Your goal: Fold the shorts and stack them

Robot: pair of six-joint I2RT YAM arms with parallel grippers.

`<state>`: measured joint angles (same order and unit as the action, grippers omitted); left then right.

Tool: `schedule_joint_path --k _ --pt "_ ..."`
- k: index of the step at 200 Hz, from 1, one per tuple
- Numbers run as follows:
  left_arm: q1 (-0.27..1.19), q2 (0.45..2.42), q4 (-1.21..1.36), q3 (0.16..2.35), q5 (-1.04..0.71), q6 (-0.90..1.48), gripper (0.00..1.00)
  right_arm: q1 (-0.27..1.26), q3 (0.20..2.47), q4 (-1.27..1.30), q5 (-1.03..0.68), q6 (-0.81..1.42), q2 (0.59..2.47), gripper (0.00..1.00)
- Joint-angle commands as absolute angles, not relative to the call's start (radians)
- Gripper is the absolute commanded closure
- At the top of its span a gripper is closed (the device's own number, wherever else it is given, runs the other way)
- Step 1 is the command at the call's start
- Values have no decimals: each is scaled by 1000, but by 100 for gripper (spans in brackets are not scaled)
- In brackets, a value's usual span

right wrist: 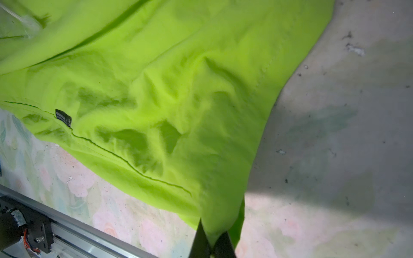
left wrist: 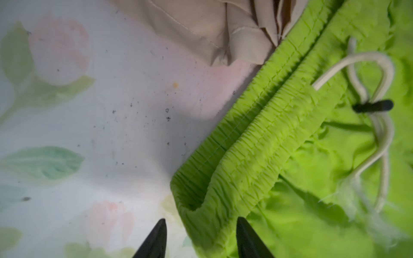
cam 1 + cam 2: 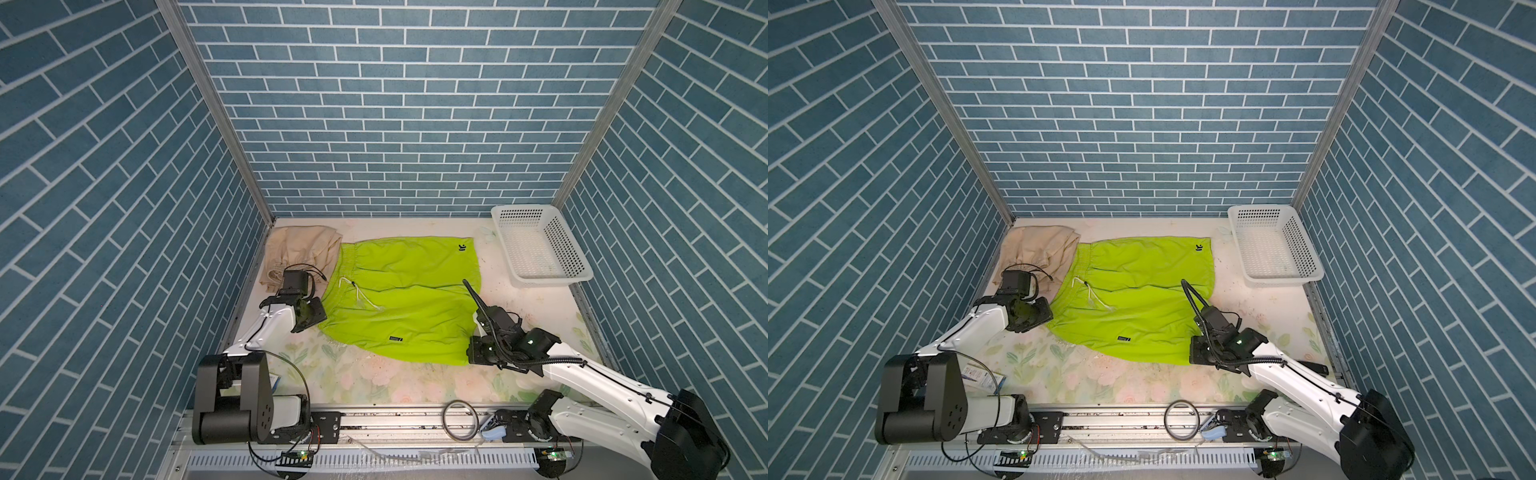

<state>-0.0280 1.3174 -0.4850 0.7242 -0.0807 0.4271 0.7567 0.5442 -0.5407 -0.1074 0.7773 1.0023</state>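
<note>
My left gripper should pinch the waistband [image 2: 208, 241], as its near corner lies loose while my right gripper holds the leg corner, before the near leg is folded over.
The lime-green shorts [image 3: 399, 299] [image 3: 1133, 291] lie spread flat mid-table, waistband to the left and white drawstring [image 2: 380, 73] loose on top. The beige shorts [image 3: 299, 249] [image 3: 1038, 245] sit bunched at the back left, touching the green waistband. My left gripper [image 2: 201, 220] is open at the near waistband corner: the gathered corner lies between the fingers, with table showing beside one finger. My right gripper [image 1: 212, 232] is shut on the near right leg corner of the green shorts [image 1: 156, 89], and the cloth rises in a peak towards it.
A white perforated basket [image 3: 519, 210] [image 3: 1258, 210] stands at the back right corner. Blue brick-patterned walls close in three sides. A metal rail [image 3: 395, 419] with a dark cable loop runs along the front edge. Floral table cloth [image 3: 374, 382] shows between the shorts and the rail.
</note>
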Motion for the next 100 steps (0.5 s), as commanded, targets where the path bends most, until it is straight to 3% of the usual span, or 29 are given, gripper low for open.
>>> schedule_joint_path --k 1,43,88,100 --pt "-34 1286 -526 708 -35 428 24 759 562 -577 -77 775 999 100" --pt "-34 1369 -447 701 -48 425 27 759 542 -568 -50 779 965 100" --pt "-33 1372 -410 701 -91 414 88 759 536 -564 7 758 913 100" --pt "-33 1354 -442 708 -87 403 100 758 557 -577 37 733 894 100"
